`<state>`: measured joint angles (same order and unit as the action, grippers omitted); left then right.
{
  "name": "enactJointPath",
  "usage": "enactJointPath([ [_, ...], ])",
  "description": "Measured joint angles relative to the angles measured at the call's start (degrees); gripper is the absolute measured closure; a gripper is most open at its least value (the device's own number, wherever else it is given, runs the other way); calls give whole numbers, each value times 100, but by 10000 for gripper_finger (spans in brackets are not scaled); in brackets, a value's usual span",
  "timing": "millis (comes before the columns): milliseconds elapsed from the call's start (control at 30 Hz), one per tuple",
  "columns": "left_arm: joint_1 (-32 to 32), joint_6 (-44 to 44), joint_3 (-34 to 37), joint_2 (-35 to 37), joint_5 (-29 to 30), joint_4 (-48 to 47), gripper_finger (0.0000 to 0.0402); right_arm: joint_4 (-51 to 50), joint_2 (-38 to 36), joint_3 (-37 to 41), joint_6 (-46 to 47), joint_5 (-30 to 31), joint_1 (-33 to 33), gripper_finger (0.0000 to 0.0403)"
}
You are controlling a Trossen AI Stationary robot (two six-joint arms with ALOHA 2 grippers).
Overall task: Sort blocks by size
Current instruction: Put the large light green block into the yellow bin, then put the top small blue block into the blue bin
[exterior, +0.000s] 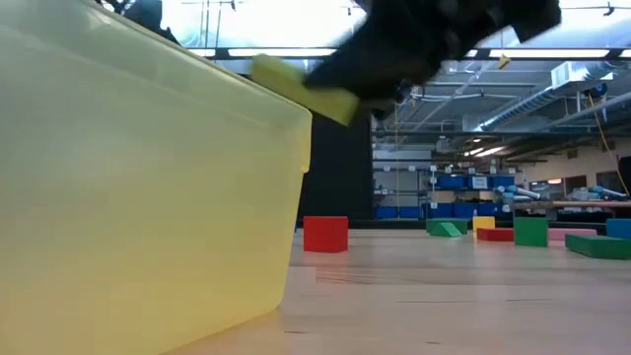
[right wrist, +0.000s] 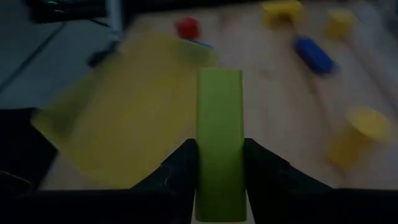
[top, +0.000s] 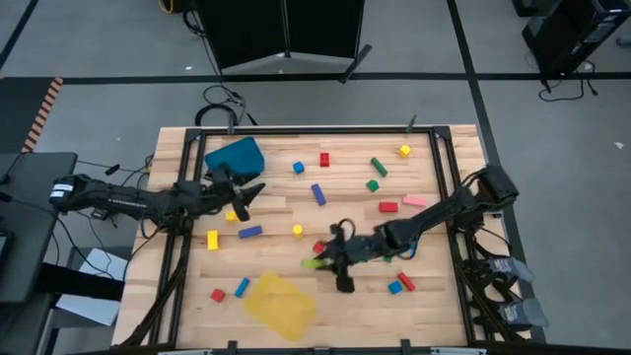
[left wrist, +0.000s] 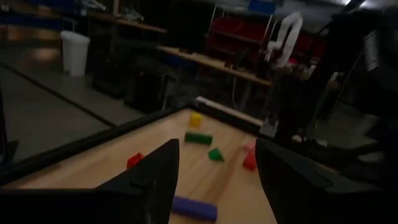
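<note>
I will close my left gripper on opposite sides of the small blue cube [top: 299, 168], between the blue bin and the red block near the far edge of the table.
My right gripper [top: 333, 262] is shut on a lime-green bar [right wrist: 219, 143], just off the far right corner of the yellow tray [top: 279, 301]. In the low view the bar [exterior: 306, 89] hangs above the tray's rim [exterior: 296, 118]. My left gripper [top: 242, 193] is open and empty beside the blue bin [top: 235, 156]. In the left wrist view a blue bar [left wrist: 194, 207] lies on the table below and between its fingers. Loose blocks lie flat across the table, among them a red cube [top: 324, 158], a green bar [top: 379, 166] and a pink bar [top: 414, 200]. My right gripper pinches the lime-green bar by its two long sides [right wrist: 202, 168] between its two fingers [right wrist: 184, 163], near the end closest to the wrist. The bar lies along the fingers and sticks out past them toward the table's left. It is lifted clear and tilted.
A blue bar [top: 249, 233], a yellow bar [top: 212, 240] and a small yellow piece [top: 297, 230] lie between the two grippers. A red cube [top: 218, 294] and a blue block [top: 242, 287] lie left of the tray. Red and blue blocks [top: 399, 284] lie near the right arm.
</note>
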<state>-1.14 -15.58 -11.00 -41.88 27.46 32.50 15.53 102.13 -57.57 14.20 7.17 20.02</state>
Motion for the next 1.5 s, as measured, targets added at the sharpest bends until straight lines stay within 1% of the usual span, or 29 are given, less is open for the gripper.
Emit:
enactJointPath([
  [100, -1, -210, 0, -222, 9, -106, 183, 164, 450, -629, -190, -201, 149, 288],
  [233, -1, -470, 0, -410, 11, -106, 183, 95, 1137, -1310, -273, -478, 301, 283],
  [300, -1, -548, -2, -453, 11, -58, 183, 79, 1411, -1578, -258, -753, 361, 263],
  [433, -1, -576, 0, -492, 11, -84, 183, 144, 1713, -1815, -86, -1199, 402, 204],
  [533, -1, -634, 0, -626, 12, -109, 183, 210, 1696, -1818, -226, -1270, 390, 165],
  [600, 6, -710, -26, -773, 12, -84, 183, 153, 1592, -1820, -422, -1224, 386, 145],
  [667, 58, -711, -171, -960, 12, -117, 183, 28, 1419, -1777, -665, -1018, 390, 133],
  [733, 173, -712, -485, -1184, -4, -285, 183, 36, 1164, -1613, -922, -715, 395, 127],
  [800, 356, -716, -954, -1468, -140, -923, 183, 196, 835, -1360, -1109, -435, 382, 128],
  [867, 565, -715, -1563, -1867, -271, -1820, 183, 437, 436, -1015, -1209, -170, 332, 131],
  [933, 759, -606, -2148, -2292, -283, -2551, 183, 637, 25, -601, -1239, 148, 277, 134],
  [1000, 947, -402, -2689, -2741, -289, -3058, 183, 708, -380, -134, -1219, 525, 256, 135],
  [1067, 1152, -188, -3121, -3171, -313, -3333, 183, 810, -780, 350, -1119, 974, 267, 135],
  [1200, 1637, 232, -3944, -4065, -932, -3889, 183, 1008, -1609, 1265, -897, 1768, 370, 135],
  [1300, 1981, 540, -4541, -4745, -1195, -4536, 183, 1168, -2176, 1832, -804, 2196, 474, 135],
  [1400, 2269, 791, -5088, -5284, -1539, -5125, 183, 1237, -2642, 2210, -717, 2423, 547, 136],
  [1500, 2519, 951, -5557, -5705, -1882, -5576, 179, 1219, -2931, 2450, -689, 2488, 554, 138],
])
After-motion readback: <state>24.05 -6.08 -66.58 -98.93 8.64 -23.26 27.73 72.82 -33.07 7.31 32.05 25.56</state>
